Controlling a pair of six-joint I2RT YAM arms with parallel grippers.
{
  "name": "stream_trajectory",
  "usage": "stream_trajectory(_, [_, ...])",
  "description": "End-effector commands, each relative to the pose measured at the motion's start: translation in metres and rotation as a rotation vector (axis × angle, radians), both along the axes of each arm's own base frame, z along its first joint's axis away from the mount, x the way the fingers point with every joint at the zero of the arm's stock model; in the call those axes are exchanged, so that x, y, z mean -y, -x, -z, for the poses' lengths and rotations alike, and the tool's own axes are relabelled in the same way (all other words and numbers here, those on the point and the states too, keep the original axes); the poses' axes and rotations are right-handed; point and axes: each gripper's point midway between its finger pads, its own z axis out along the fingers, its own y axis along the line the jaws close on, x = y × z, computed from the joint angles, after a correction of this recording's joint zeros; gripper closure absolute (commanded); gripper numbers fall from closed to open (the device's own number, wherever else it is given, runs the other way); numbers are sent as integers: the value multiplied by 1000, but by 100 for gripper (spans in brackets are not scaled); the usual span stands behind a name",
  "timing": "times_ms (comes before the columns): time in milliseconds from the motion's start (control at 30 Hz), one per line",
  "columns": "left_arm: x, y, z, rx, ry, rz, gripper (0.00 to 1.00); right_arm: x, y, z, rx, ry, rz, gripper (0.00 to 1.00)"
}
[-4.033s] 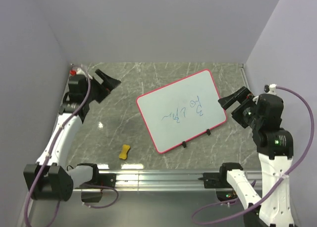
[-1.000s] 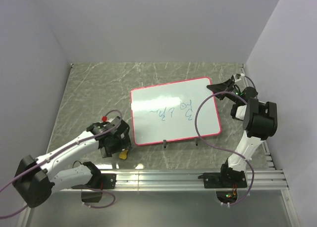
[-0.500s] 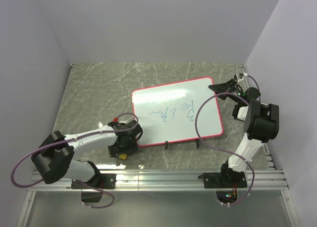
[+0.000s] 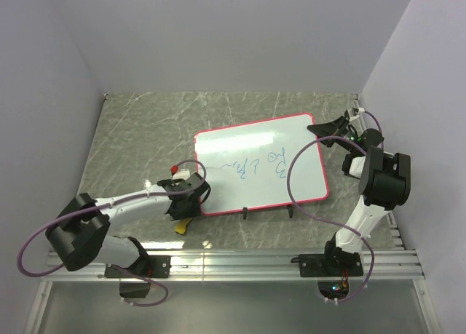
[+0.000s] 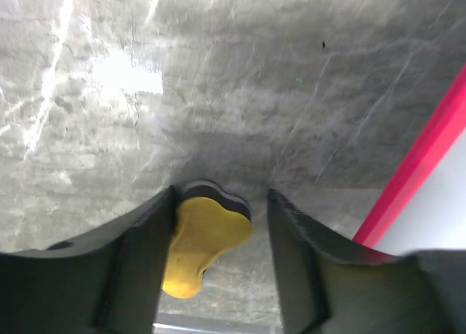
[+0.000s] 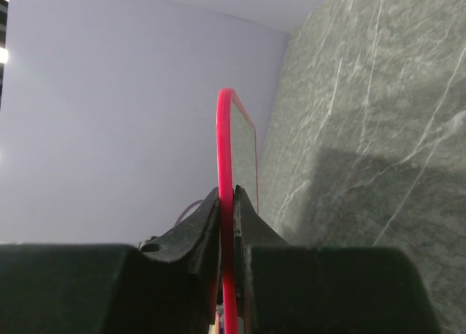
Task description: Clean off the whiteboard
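The yellow sponge slants with its wide end between my left gripper's open fingers, so next I should close them on the sponge's narrow middle point(image 5: 192, 259) before wiping.
The whiteboard point(image 4: 258, 167), white with a red frame and blue scribbles in its middle, lies on the grey marble table. My right gripper point(image 4: 318, 129) is shut on the board's right edge near the far corner. In the right wrist view both jaws of the right gripper point(image 6: 227, 192) pinch the red frame of the whiteboard point(image 6: 226, 130). A small yellow sponge point(image 4: 182, 225) lies just off the board's near left corner. My left gripper point(image 4: 180, 219) stands over it. In the left wrist view the sponge point(image 5: 204, 243) rests against the left finger, with a gap to the right finger, so the left gripper point(image 5: 222, 196) is open.
Two black clips point(image 4: 246, 212) stick out from the board's near edge. A metal rail point(image 4: 233, 261) runs along the table's near edge, just in front of the sponge. Purple walls close in the left, back and right. The board's red frame point(image 5: 422, 167) is close to the right of the left fingers.
The left gripper has slid right to the sponge and its jaws have narrowed around it. The board has turned slightly and the right gripper has shut on it.
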Motion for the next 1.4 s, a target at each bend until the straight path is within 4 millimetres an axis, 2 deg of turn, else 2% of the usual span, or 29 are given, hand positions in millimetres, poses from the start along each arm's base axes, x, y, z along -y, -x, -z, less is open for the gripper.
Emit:
stream_trajectory(0, [-6,9,17,-37,-3,3,45,4,7,-34,136,24,14,100])
stream_trajectory(67, [-6,16,14,-48,25,-12,44,4,7,-34,136,24,16,100])
stream_trajectory(167, [-1,21,3,-34,80,-33,36,4,7,-33,132,21,19,100])
stream_trajectory(233, [1,20,-4,-23,102,-58,22,4,7,-33,134,20,20,100])
stream_trajectory(300, [2,21,-7,-28,108,-59,17,5,7,-33,132,17,22,100])
stream_trajectory(400, [5,20,-14,-19,105,-56,19,5,6,-32,131,18,21,100])
stream_trajectory(500, [-1,26,-11,-45,69,-83,24,5,6,-31,126,13,23,100])
stream_trajectory(667, [-6,29,-3,-70,27,-87,27,6,5,-30,125,5,26,100])
stream_trajectory(867, [-8,32,7,-94,7,-93,39,7,3,-31,128,-9,24,100])
stream_trajectory(933, [-10,34,11,-97,8,-94,50,7,2,-31,126,-15,24,100])
stream_trajectory(967, [-10,34,13,-97,8,-94,58,7,2,-30,127,-15,23,100])
stream_trajectory(1000, [-11,36,17,-104,1,-93,76,7,2,-30,125,-16,25,100])
stream_trajectory(1033, [-11,37,18,-110,0,-91,90,7,2,-30,124,-15,25,100])
stream_trajectory(1067, [-11,38,19,-119,0,-93,100,6,2,-29,127,-13,26,100])
stream_trajectory(1100, [-10,38,16,-119,1,-97,100,7,2,-28,124,-14,29,100])
stream_trajectory(1167, [-10,37,4,-95,4,-97,100,6,3,-28,123,-15,31,100])
stream_trajectory(1200, [0,26,-18,-38,61,-104,100,6,3,-28,124,-15,32,100])
stream_trajectory(1233, [-5,28,-31,-31,46,-110,100,6,3,-29,123,-14,33,100])
stream_trajectory(1267, [-2,21,-48,8,68,-112,100,6,4,-29,123,-13,33,100])
stream_trajectory(1300, [10,3,-85,98,129,-101,100,6,3,-28,122,-8,35,100])
stream_trajectory(1333, [9,-2,-101,126,124,-96,100,5,4,-29,125,-6,37,100])
stream_trajectory(1367, [21,-21,-135,193,144,-72,100,6,4,-28,121,-4,40,100])
